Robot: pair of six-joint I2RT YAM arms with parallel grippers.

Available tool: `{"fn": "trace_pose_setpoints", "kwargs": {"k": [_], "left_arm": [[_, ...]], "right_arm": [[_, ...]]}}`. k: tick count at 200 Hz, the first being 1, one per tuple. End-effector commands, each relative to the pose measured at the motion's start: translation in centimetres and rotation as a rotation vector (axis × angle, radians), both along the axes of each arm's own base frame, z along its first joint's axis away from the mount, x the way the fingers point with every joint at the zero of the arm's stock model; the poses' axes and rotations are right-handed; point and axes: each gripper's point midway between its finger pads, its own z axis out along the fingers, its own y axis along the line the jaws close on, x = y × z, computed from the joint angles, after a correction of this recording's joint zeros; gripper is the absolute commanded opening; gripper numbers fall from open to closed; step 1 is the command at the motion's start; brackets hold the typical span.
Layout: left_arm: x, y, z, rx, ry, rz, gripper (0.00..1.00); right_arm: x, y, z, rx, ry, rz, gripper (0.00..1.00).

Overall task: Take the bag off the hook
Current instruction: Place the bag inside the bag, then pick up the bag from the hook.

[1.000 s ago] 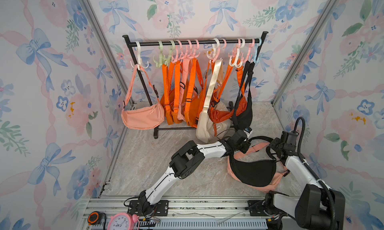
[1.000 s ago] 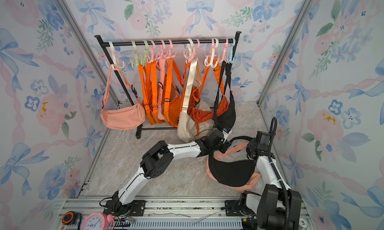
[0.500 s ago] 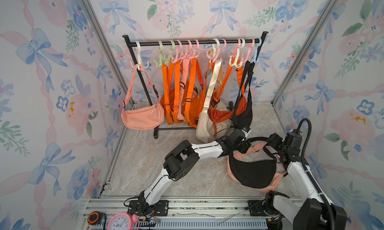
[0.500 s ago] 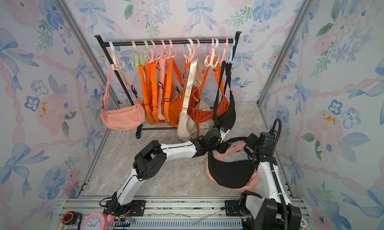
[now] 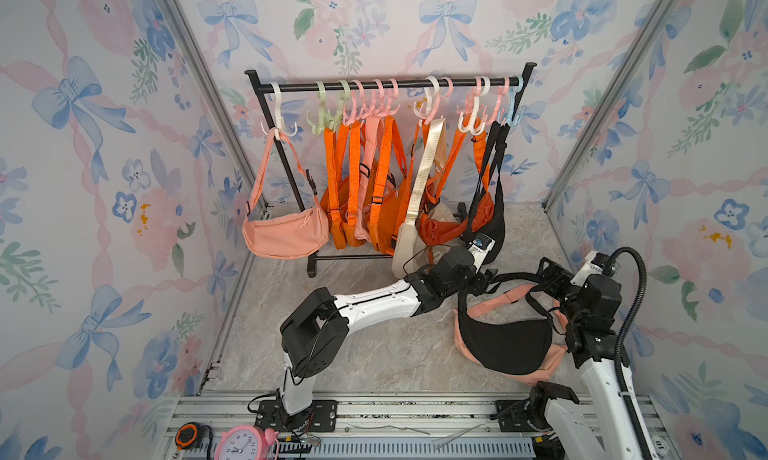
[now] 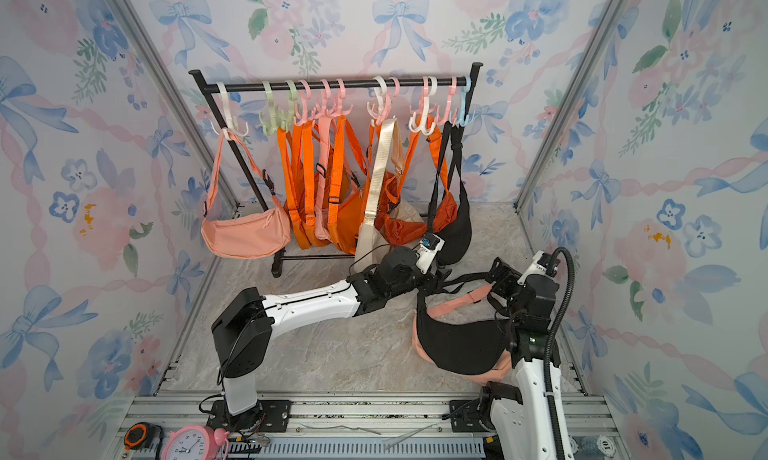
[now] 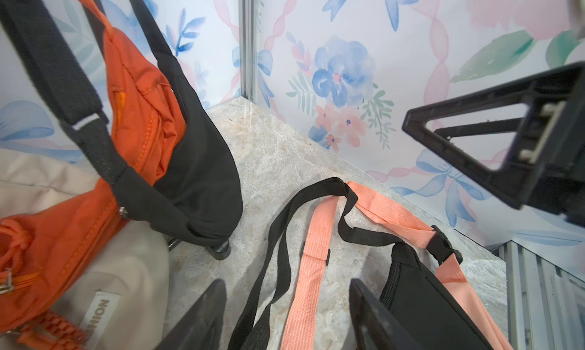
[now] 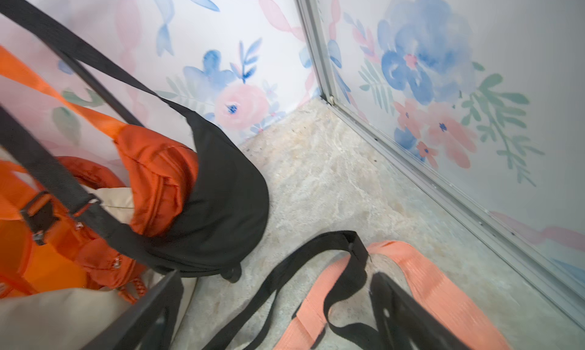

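Observation:
Next, I move my left gripper to the front strap's middle [image 5: 478, 192] [image 7: 70, 94] on the hanging black bag next to the orange bag and close it there.
A black bag [image 5: 507, 341] [image 6: 461, 345] lies on the floor at the right, on top of a peach bag [image 5: 462, 337], off the hooks [image 5: 469, 121] of the rack. Its black strap [image 7: 278, 237] [image 8: 285, 269] and a peach strap [image 7: 316, 237] lie loose on the floor. My left gripper [image 5: 482, 280] [image 7: 286, 301] hovers open over both straps, gripping neither. My right gripper [image 5: 545, 270] [image 8: 275, 301] is open too, just above the strap's far loop, with nothing pinched.
The black rail [image 5: 390, 85] at the back carries several hooks with peach [image 5: 286, 233], orange [image 5: 357, 212], beige [image 5: 409, 237] and black [image 5: 494, 225] bags hanging close to my left wrist. The right wall [image 5: 623, 229] is near my right arm. A clock [image 5: 239, 443] sits at the front rail.
Both grippers have opened and the black strap has dropped loose onto the floor. My right arm has drawn back and stands more upright; my left elbow has shifted left.

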Motion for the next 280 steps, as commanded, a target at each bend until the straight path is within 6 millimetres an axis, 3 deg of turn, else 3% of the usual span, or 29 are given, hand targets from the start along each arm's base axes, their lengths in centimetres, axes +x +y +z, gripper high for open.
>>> {"fn": "trace_pose_setpoints", "kwargs": {"k": [1,47,106,191,280], "left_arm": [[0.7,1.9,1.3,0.011,-0.042,0.03,0.62],[2.4,2.9,3.9,0.008,-0.032,-0.019,0.52],[7.4,2.8,7.2,-0.025,-0.043,-0.03,0.47],[15.1,1.5,8.5,-0.031,-0.086,0.058,0.47],[18.8,-0.4,8.8,-0.082,-0.121,0.077,0.45]], "right_arm": [[-0.5,1.8,0.3,-0.011,-0.028,0.086,0.92],[-1.6,4.8,2.7,-0.018,-0.124,0.202,0.91],[-0.9,7.5,3.2,0.0,-0.149,0.311,0.92],[0.3,9.5,2.9,-0.017,-0.134,0.4,0.92],[0.3,11.1,2.7,-0.008,-0.125,0.462,0.92]]}}
